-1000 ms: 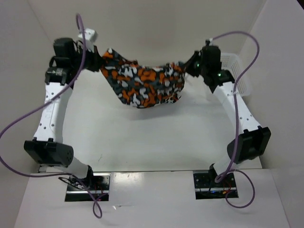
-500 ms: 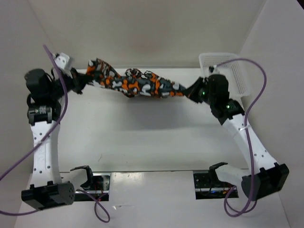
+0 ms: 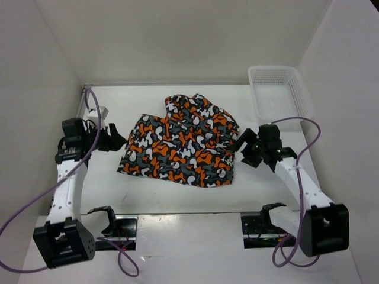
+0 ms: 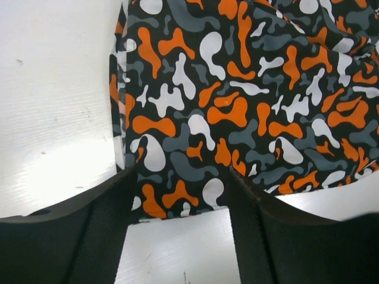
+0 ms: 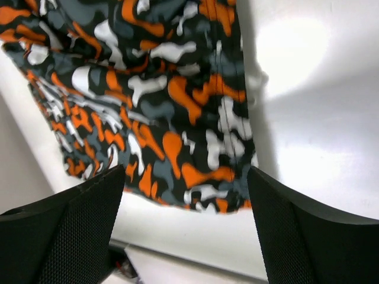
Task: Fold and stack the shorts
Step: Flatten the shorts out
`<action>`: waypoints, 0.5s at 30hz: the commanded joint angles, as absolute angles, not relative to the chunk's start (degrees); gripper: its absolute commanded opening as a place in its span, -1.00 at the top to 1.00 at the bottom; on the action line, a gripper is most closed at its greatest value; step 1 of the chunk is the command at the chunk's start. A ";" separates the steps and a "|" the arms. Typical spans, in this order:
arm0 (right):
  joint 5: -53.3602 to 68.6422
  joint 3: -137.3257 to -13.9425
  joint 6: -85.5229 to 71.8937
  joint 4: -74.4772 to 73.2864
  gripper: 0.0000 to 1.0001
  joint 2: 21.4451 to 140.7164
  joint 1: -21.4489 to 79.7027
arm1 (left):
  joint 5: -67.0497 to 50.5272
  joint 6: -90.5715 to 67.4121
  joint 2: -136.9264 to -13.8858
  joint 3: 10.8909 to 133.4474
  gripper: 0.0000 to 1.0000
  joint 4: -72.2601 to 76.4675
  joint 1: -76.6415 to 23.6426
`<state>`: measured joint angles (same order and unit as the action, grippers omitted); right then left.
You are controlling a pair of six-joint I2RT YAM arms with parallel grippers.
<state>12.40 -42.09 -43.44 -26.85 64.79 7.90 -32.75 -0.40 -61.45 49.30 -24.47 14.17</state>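
Note:
My right gripper needs to close on the near corner [image 3: 231, 183] [image 5: 244, 203] of the shorts, the corner on the same side of the table as the basket.
The shorts [image 3: 183, 148], in orange, black, grey and white camouflage, lie spread out on the middle of the white table [image 3: 177, 198], with a rumpled fold at their far edge. My left gripper [image 3: 117, 141] stands open just off their left edge; in the left wrist view the hem of the shorts [image 4: 237, 100] lies beyond the left gripper [image 4: 180, 177], nothing pinched. My right gripper [image 3: 243, 145] stands open just off their right edge; in the right wrist view the shorts [image 5: 160, 89] show past the wide-apart right gripper [image 5: 186, 174], untouched.
A white plastic mesh basket [image 3: 299, 97] stands at the far right corner of the table. White walls close in the back and both sides. Purple cables loop off both arms. The arm bases sit at the near edge.
Both grippers held the shorts stretched in the air between them; they have come down and nearer, opened and let go. The shorts now lie flat on the table.

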 commanded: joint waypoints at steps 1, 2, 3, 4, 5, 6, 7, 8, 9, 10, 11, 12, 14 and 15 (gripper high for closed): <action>14.68 -37.81 -50.70 -24.17 -0.77 55.56 9.40 | -30.59 0.00 -54.60 45.81 -0.36 -26.36 14.41; 14.07 -36.49 -51.93 -24.17 -0.77 53.98 10.19 | -29.89 0.00 -53.97 43.70 -0.28 -26.89 14.41; 13.37 -34.04 -54.29 -24.78 -0.77 50.66 10.98 | -29.88 0.00 -53.96 39.94 -0.15 -26.89 14.41; 12.75 -32.80 -55.62 -25.48 -0.77 48.80 12.47 | -29.88 0.00 -53.18 38.08 -0.12 -26.89 14.41; 12.14 -31.57 -56.85 -26.79 -0.74 46.87 13.09 | -29.88 0.00 -53.17 36.40 -0.12 -26.89 14.41; 11.52 -28.86 -58.26 -26.81 -0.72 44.93 13.62 | -29.88 0.00 -52.48 34.56 -0.12 -26.20 14.41; 11.51 -27.52 -61.06 -26.81 -0.72 41.00 13.62 | -31.01 0.00 -52.47 31.67 -0.50 -23.84 14.41; 12.82 -26.03 -62.30 -25.76 -0.72 38.87 13.62 | -31.63 0.00 -53.08 30.94 -0.65 -23.04 14.41; 14.75 -22.62 -65.10 -24.71 -0.72 36.76 13.62 | -31.64 0.00 -54.83 30.94 -0.71 -23.03 14.41; 15.55 -20.94 -66.52 -23.65 -0.72 32.39 13.62 | -31.64 0.00 -56.06 30.42 -0.71 -23.03 14.41; 15.56 -19.53 -68.01 -23.64 -0.72 30.34 13.62 | -31.12 0.00 -57.38 30.93 -0.71 -23.03 14.41; 16.17 -17.42 -68.72 -23.64 -0.65 28.41 13.62 | -31.11 0.00 -59.83 30.94 -0.71 -23.98 14.41; 15.04 -16.88 -69.52 -26.00 -0.60 23.92 14.15 | -31.64 0.00 -61.87 30.94 -0.71 -22.60 14.41; 14.51 -16.88 -68.91 -28.10 -0.60 22.78 14.15 | -31.64 0.00 -63.88 29.55 -0.71 -20.67 14.41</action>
